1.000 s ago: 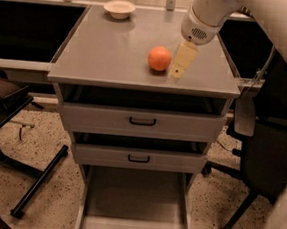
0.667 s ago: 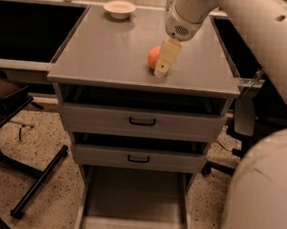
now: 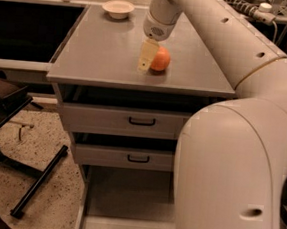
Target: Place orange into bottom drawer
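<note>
The orange goes in the bottom drawer, so I'll grip the orange's middle [image 3: 159, 60] on the grey cabinet top.
The orange [image 3: 161, 60] sits on the grey cabinet top [image 3: 103, 53], right of centre. My gripper [image 3: 147, 56] hangs down from the arm, touching or nearly touching the orange's left side, its tip close to the surface. The bottom drawer [image 3: 126, 200] is pulled out at the foot of the cabinet, a flat grey tray with nothing showing in it. Its right part is hidden behind my arm.
A shallow cream bowl [image 3: 118, 8] stands at the back of the cabinet top. The two upper drawers [image 3: 142, 121] [image 3: 138, 158] with black handles stand slightly ajar. My bulky white arm [image 3: 235, 159] fills the right side. A black chair base [image 3: 37, 182] lies on the floor at left.
My gripper has swung from the orange's right side, across it, to its left side. The orange has stayed in place. More of my arm fills the right of the view.
</note>
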{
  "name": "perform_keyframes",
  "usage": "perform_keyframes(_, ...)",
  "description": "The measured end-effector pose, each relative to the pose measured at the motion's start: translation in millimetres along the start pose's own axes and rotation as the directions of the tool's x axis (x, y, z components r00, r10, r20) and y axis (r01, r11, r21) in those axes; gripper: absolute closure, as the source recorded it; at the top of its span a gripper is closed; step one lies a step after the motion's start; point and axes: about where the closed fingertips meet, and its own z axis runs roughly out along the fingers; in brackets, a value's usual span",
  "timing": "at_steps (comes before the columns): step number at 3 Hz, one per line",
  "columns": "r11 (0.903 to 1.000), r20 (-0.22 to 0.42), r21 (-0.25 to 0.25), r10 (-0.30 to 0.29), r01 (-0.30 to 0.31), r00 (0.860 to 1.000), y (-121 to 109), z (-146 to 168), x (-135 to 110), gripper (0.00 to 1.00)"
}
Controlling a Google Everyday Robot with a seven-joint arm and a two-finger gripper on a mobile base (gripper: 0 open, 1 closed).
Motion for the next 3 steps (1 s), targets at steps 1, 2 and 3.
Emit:
perform_keyframes(1, 0.9999, -0.038, -0.006, 0.009, -0.009, 0.999, -17, 19, 9, 0.00)
perform_keyframes(2, 0.9996, -0.072, 0.007, 0.028, -0.028, 0.997, -31, 21, 26, 0.00)
perform_keyframes(3, 0.9996, -0.075, 0.026, 0.016, -0.014, 0.997, -40, 8, 41, 0.00)
